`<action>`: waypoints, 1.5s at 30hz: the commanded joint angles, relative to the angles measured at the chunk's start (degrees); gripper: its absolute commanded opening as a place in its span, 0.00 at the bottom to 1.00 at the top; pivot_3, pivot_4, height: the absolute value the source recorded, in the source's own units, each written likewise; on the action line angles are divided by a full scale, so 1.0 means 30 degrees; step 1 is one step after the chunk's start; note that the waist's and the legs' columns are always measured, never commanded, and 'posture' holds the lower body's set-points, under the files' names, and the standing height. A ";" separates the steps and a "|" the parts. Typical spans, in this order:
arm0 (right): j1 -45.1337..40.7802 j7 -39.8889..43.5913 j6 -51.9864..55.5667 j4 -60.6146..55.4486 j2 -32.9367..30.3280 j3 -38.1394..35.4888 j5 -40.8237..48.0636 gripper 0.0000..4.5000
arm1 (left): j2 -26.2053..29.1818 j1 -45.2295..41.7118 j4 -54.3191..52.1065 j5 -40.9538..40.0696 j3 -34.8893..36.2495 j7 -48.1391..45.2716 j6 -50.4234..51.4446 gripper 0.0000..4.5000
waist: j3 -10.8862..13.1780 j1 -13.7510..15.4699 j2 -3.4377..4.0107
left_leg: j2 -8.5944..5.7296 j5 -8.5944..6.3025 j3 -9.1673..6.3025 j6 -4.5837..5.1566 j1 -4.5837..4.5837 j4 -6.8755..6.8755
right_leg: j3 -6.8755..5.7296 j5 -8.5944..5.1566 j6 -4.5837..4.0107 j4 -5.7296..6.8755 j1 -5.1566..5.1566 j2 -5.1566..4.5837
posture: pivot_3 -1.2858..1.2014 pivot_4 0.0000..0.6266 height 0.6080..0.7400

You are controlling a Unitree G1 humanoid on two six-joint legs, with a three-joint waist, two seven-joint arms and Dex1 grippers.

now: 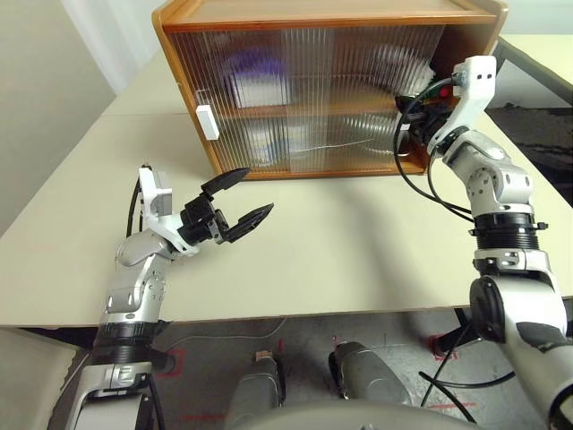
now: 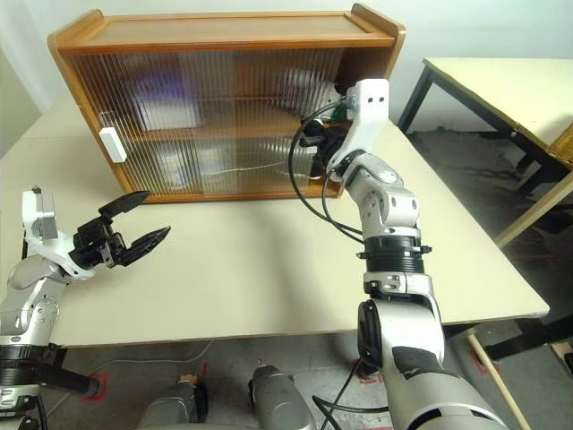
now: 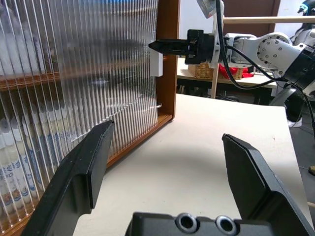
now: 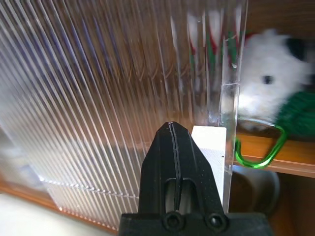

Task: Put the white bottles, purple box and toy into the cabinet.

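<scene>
The door's white handle, now at the drawn door's front, will be pushed by my right gripper's closed fingers toward the cabinet's wooden side post [image 1: 447,112], closing off the toy.
The cabinet [image 1: 322,18] stands at the back of the table, its ribbed doors drawn across most of the front. My right gripper [image 4: 171,129] is shut, its tip against the right door's white handle [image 4: 209,147]. Past that door's edge the toy [image 4: 268,83] sits on the shelf, with a green clip below it. Through the ribs the purple box [image 1: 253,72] shows as a blur on the shelf, and the white bottles [image 3: 12,162] are pale shapes on the cabinet's bottom level. My left gripper [image 1: 242,199] hovers open and empty above the table, in front of the cabinet.
The left door's white handle [image 1: 208,122] sticks out at the cabinet's left end. The table [image 1: 340,251] spreads bare between my arms. A second table [image 2: 501,90] stands off to the right across a gap of floor. A wicker basket [image 3: 202,71] sits beyond the cabinet.
</scene>
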 commanded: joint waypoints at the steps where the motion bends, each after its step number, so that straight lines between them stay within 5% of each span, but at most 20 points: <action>1: -0.0215 0.0355 -0.0668 0.0625 -0.0741 -0.0121 -0.0665 0.01 | 0.0019 -0.0152 0.0207 0.0094 -0.0073 -0.0185 -0.0037 1.00 | 0.0000 -0.0033 0.0000 | 0.0000 0.0001 0.0000 0.0001 -0.0005 0.0000 | -0.0001 -0.0003 0.0005 -0.0005 -0.0001 0.0000 | 0.40 0.05 1.00; 24: -0.0367 0.0655 -0.2485 0.2717 -0.3197 -0.0866 -0.1663 0.01 | -0.0009 -0.0376 0.0491 0.0150 -0.0047 -0.0264 -0.0021 1.00 | 0.0000 -0.0149 -0.0001 | -0.0013 0.0035 0.0002 0.0059 -0.0051 0.0004 | 0.0005 -0.0105 0.0176 -0.0021 0.0008 -0.0023 | 0.39 0.07 1.00; 30: 0.0246 0.4361 -0.0773 0.0252 -0.2967 -0.1906 0.1948 0.01 | 0.0167 -0.0106 0.0323 0.0108 0.0156 -0.0234 -0.0026 1.00 | 0.0001 -0.0183 0.0000 | -0.0022 0.0028 0.0008 0.0048 -0.0097 0.0003 | 0.0005 -0.0066 0.0104 -0.0035 -0.0022 -0.0036 | 0.39 0.08 1.00; 33: 0.1814 0.7233 0.1550 -0.2459 -0.3965 -0.2144 0.4110 0.15 | 0.0422 0.0559 -0.0077 -0.0197 0.0816 -0.0010 0.0002 1.00 | -0.0001 -0.0216 -0.0005 | -0.0014 0.0029 0.0012 0.0050 -0.0106 -0.0003 | -0.0010 -0.0175 0.0172 -0.0035 -0.0035 -0.0016 | 0.39 0.09 1.00; 38: 0.5232 0.9624 0.5272 -0.6304 -0.5447 -0.1908 0.6706 0.54 | 0.0354 0.3654 -0.2676 -0.1051 0.2617 0.1748 0.0462 1.00 | -0.0007 -0.0520 -0.0036 | -0.0008 -0.0017 0.0009 0.0088 -0.0112 -0.0003 | -0.0014 -0.0373 0.0238 -0.0032 -0.0020 0.0012 | 0.39 0.11 1.00; 40: 0.6931 1.0355 0.6571 -0.7208 -0.5683 -0.2223 0.7914 0.71 | 0.0763 0.5104 -0.2594 0.0729 0.3137 0.3609 0.0725 1.00 | -0.0002 -0.0605 -0.0040 | -0.0023 -0.0067 0.0020 0.0083 -0.0108 -0.0001 | -0.0017 -0.0460 0.0278 -0.0029 -0.0013 0.0038 | 0.40 0.13 1.00; 43: 0.8429 1.1377 0.6545 -0.6166 -0.6255 -0.2847 0.8084 0.96 | 0.1194 0.5828 -0.1836 0.3089 0.3922 0.6745 0.0902 1.00 | 0.0027 -0.0628 -0.0070 | -0.0025 -0.0076 0.0018 0.0088 -0.0080 -0.0001 | -0.0010 -0.0516 0.0298 -0.0023 0.0019 0.0064 | 0.41 0.15 1.00; 45: 0.8674 1.1974 0.4491 -0.3645 -0.6591 -0.3283 0.6914 0.99 | 0.1085 0.5423 -0.1187 0.3831 0.4759 0.9481 0.1798 1.00 | 0.0072 -0.0552 -0.0130 | -0.0033 -0.0076 -0.0009 0.0085 -0.0060 -0.0003 | -0.0010 -0.0530 0.0299 -0.0024 0.0049 0.0057 | 0.42 0.16 1.00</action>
